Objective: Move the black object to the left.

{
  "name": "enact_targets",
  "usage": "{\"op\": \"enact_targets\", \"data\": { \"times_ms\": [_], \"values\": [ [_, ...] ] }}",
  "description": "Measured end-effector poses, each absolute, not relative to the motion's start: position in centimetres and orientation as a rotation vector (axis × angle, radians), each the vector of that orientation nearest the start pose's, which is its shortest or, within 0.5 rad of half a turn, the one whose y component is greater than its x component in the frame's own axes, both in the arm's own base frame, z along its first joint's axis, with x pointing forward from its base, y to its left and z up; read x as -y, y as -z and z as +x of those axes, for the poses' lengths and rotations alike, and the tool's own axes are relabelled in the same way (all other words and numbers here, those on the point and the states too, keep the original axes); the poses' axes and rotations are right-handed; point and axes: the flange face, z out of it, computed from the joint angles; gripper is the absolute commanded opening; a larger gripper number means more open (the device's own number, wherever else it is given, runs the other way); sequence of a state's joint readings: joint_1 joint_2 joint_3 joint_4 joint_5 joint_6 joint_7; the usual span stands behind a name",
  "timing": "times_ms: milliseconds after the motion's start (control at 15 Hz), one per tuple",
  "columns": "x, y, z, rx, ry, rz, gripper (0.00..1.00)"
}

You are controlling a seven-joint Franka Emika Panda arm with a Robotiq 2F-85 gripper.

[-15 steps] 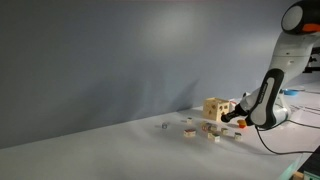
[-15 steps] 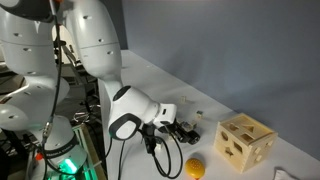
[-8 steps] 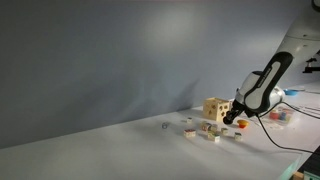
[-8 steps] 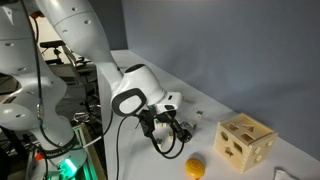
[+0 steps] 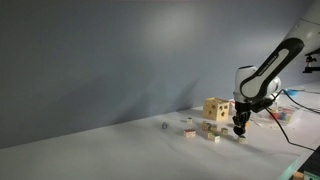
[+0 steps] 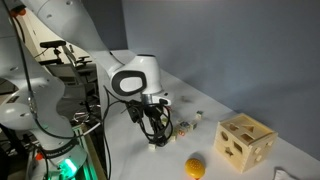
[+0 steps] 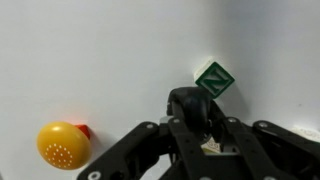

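My gripper will let go of the black object on the white table (image 5: 233,143) just in front of the small blocks.
In the wrist view my gripper (image 7: 196,120) has its fingers drawn together around a black roundish lump, the black object (image 7: 189,102), held at the fingertips. A green lettered block (image 7: 214,78) lies on the white table just beyond it. In both exterior views the gripper (image 5: 238,125) (image 6: 158,130) points straight down, close above the table. It stands in front of the wooden cube (image 5: 215,108) (image 6: 245,142). The black object shows at the fingertips in the first exterior view.
A yellow ball (image 7: 60,145) (image 6: 195,167) lies near the gripper with a small orange-red piece (image 7: 83,131) beside it. Several small blocks (image 5: 188,127) are scattered on the white table (image 5: 120,140). Cables and equipment stand behind the arm (image 6: 60,90).
The wrist has swung from a low, sideways reach to pointing straight down. The gripper has drawn a little away from the wooden cube.
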State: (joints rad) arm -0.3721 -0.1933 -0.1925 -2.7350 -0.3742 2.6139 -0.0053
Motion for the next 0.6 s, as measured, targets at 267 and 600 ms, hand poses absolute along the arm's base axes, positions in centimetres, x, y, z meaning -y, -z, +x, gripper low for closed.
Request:
{"op": "enact_targets", "data": {
  "times_ms": [267, 600],
  "values": [
    [20.5, -33.0, 33.3, -0.438, -0.177, -3.299, 0.07],
    [20.6, -39.8, 32.3, -0.464, -0.424, -3.172, 0.07]
  ]
}}
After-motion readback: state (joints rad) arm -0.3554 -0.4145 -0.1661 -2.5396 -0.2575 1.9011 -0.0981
